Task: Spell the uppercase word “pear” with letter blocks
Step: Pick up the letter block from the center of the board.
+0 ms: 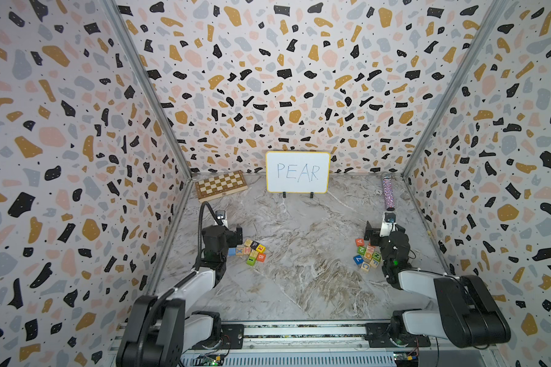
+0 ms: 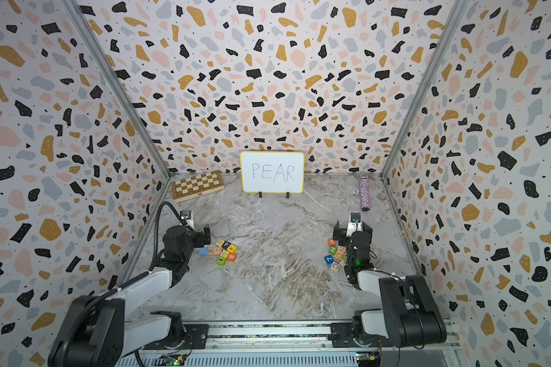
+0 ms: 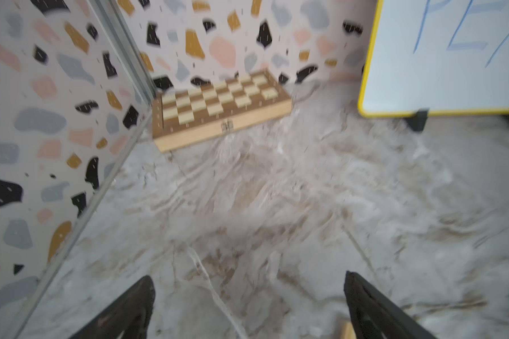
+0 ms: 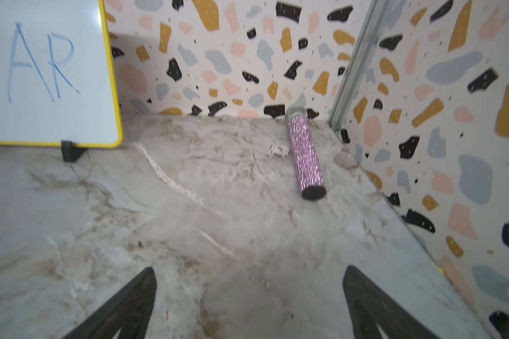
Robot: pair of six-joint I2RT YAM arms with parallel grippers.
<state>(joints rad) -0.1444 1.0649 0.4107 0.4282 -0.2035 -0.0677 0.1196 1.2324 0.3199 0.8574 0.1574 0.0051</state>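
Note:
The word starts with P. My left gripper will close on the sides of the black P block (image 1: 254,244) next to the yellow E.
Two heaps of letter blocks lie on the marble table in both top views. In the left heap the black P (image 1: 254,245) touches the yellow E (image 1: 261,248). The right heap holds the orange-red A (image 1: 359,242) and another orange-red cube (image 1: 370,251) whose letter I cannot read. My left gripper (image 1: 228,229) hovers just left of its heap, open and empty, pointing at the back wall. My right gripper (image 1: 384,230) is open and empty behind the right heap. In the wrist views both the left gripper (image 3: 249,293) and the right gripper (image 4: 249,284) show wide-apart fingers over bare marble.
An orange-red B (image 1: 261,257), a green cube (image 1: 251,261) and blue and wooden cubes fill out the heaps. A whiteboard reading PEAR (image 1: 297,172) stands at the back, with a chessboard box (image 1: 220,185) to its left and a glittery pink tube (image 1: 388,193) to its right. Patterned walls enclose three sides.

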